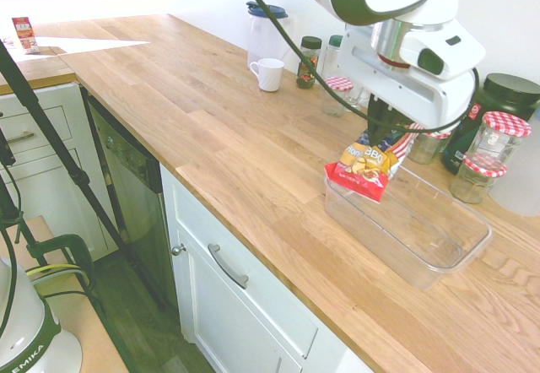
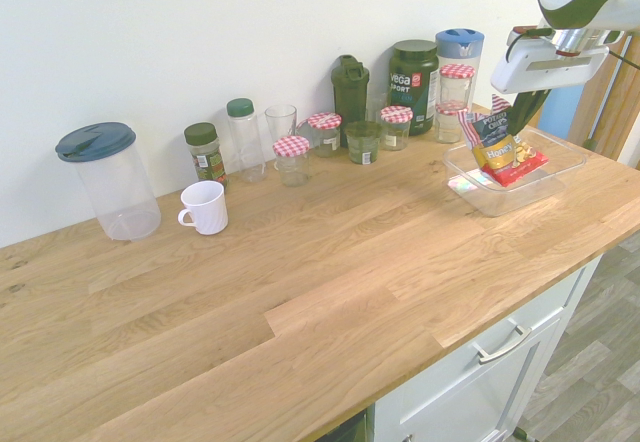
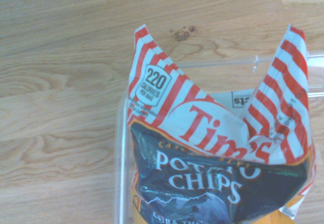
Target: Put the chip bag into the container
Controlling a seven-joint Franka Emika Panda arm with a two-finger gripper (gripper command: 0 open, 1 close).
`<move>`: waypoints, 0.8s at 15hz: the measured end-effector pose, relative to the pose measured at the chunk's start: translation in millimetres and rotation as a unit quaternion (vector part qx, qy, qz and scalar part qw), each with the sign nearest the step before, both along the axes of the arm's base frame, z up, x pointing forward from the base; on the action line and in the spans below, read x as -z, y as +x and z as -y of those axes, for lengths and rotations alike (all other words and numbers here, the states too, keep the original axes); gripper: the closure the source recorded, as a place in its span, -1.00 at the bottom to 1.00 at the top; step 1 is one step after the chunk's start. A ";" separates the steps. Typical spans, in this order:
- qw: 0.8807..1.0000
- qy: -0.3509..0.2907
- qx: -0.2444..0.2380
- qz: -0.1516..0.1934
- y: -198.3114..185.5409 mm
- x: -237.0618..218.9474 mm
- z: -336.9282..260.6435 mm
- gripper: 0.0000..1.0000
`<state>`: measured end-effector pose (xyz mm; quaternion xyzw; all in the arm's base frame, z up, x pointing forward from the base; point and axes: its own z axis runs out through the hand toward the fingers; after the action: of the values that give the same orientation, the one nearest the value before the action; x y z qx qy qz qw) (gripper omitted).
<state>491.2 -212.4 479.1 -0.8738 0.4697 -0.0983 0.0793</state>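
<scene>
The robot's gripper will release the chip bag inside the clear container [image 1: 391, 213], toward the container's end that is closest to the white mug.
The chip bag [image 1: 364, 169] is red with a yellow chip picture and a red-and-white striped top. It hangs tilted from my gripper [image 1: 381, 133], which is shut on its top edge. The bag is over the far end of the container [image 1: 472, 240], a clear shallow tub on the wooden counter, and its lower corner reaches about rim level. From the other side, the chip bag [image 2: 500, 152] dips into the container [image 2: 566, 165] under my gripper [image 2: 519, 114]. Close up, the chip bag [image 3: 212, 153] fills the wrist view, with the container's rim [image 3: 121, 158] beside it.
Jars with red-checked lids [image 1: 498, 141] and a dark green tub [image 2: 413, 82] stand along the wall just behind the container. A white mug [image 2: 205, 206] and a clear pitcher with a blue lid [image 2: 108, 180] sit further along the counter. The counter's front edge runs close to the container.
</scene>
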 end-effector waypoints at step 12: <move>1.000 0.024 -0.009 -0.015 42.8 54.5 65.4 1.00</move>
<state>534.0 -277.7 424.5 -0.8772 0.4652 -0.0725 0.0942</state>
